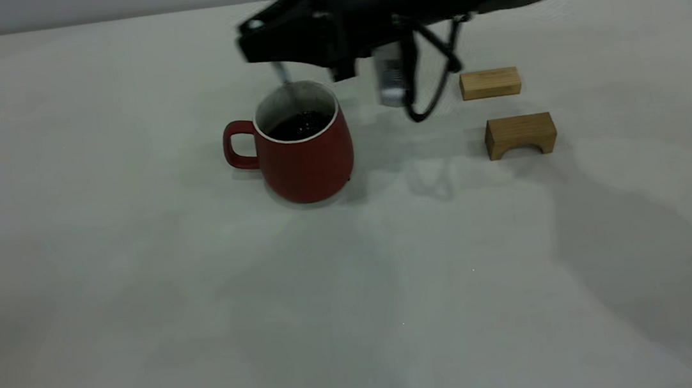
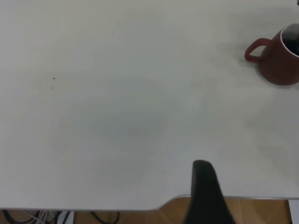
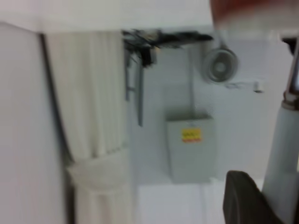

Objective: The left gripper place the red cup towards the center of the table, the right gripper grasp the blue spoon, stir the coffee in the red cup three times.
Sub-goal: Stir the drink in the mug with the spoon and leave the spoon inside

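Observation:
I will use my right gripper to leave the blue spoon, its neck now down in the cup, standing in the coffee, resting against the red cup's back rim near the handle (image 1: 280, 100).
The red cup (image 1: 306, 153) stands upright near the middle of the table (image 1: 136, 274), handle to the left, with dark coffee (image 1: 300, 125) inside. My right gripper (image 1: 272, 51) hangs just above the cup's rim, shut on the blue spoon (image 3: 280, 154). The spoon's grey metal neck (image 1: 284, 78) runs down into the cup. In the right wrist view the pale blue handle lies beside a black finger (image 3: 240, 198), and the cup (image 3: 252, 11) shows as a red blur. My left gripper (image 2: 203, 186) is parked at the table's edge, far from the cup (image 2: 280, 58).
Two tan wooden blocks lie right of the cup: a flat one (image 1: 490, 83) and an arched one (image 1: 520, 135). A black cable (image 1: 431, 88) and a grey module (image 1: 390, 77) dangle under the right arm, between cup and blocks.

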